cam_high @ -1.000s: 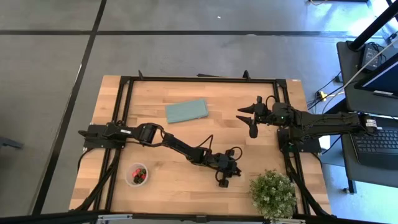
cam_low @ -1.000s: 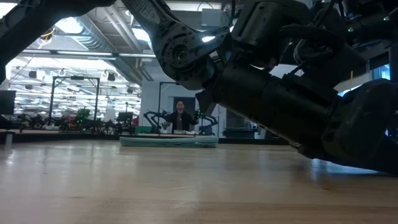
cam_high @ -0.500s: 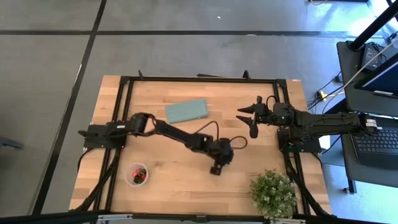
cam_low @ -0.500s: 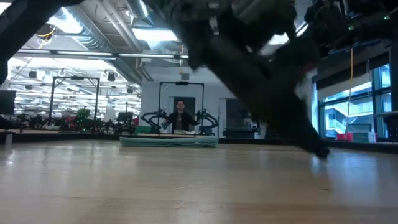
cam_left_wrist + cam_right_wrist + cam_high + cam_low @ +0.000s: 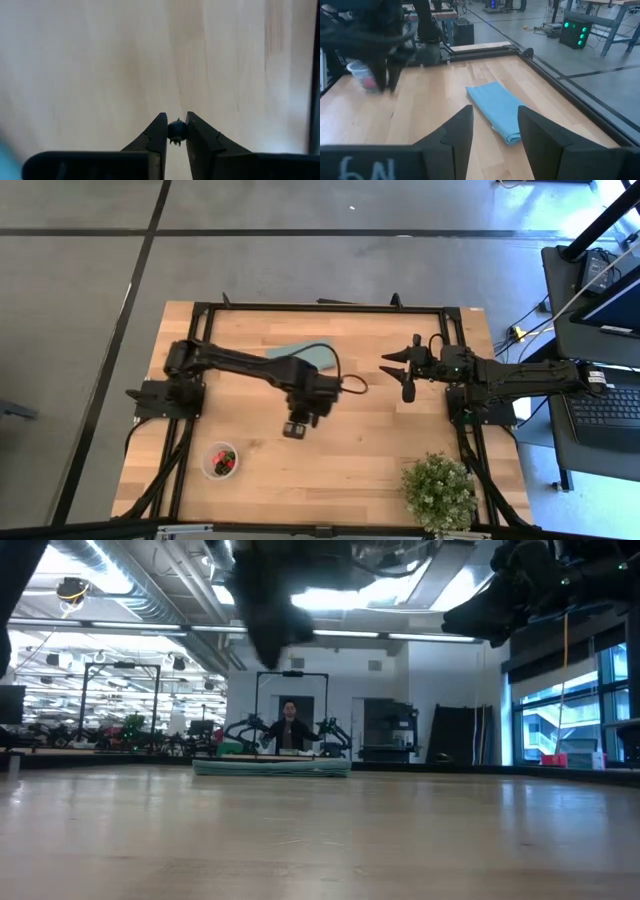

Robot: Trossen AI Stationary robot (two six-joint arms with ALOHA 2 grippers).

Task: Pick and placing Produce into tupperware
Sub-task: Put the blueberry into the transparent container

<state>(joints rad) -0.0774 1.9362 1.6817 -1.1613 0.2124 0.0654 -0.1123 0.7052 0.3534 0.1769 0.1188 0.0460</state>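
Note:
Next, I let go of the small dark berry with my left gripper among the red and dark berries in the clear tupperware (image 5: pixel 222 464). The berry now hangs above the table's middle.
My left gripper (image 5: pixel 294 430) hangs above the middle of the table, fingers pointing down, shut on a small dark berry (image 5: pixel 176 131). The clear round tupperware (image 5: pixel 220 461) stands near the table's near left, with red and dark berries inside; it also shows in the right wrist view (image 5: pixel 362 74). My right gripper (image 5: pixel 400 370) is open and empty, held above the table's right side, pointing left. My left gripper pinches the dark berry (image 5: pixel 176 131) between its two fingertips (image 5: pixel 159 131), one finger on each side. The fingers come from above, pointing down. The berry is lifted clear of the table.
A folded teal cloth (image 5: pixel 300 358) lies at the table's far middle, partly under the left arm. A bushy green potted plant (image 5: pixel 438 490) stands at the near right corner. Bare wood (image 5: pixel 380 440) lies between them. A person (image 5: pixel 290 726) stands far behind the table.
My left gripper has risen from the table near the plant and swung toward the table's left and far side, coming nearer the tupperware. The right arm has kept still.

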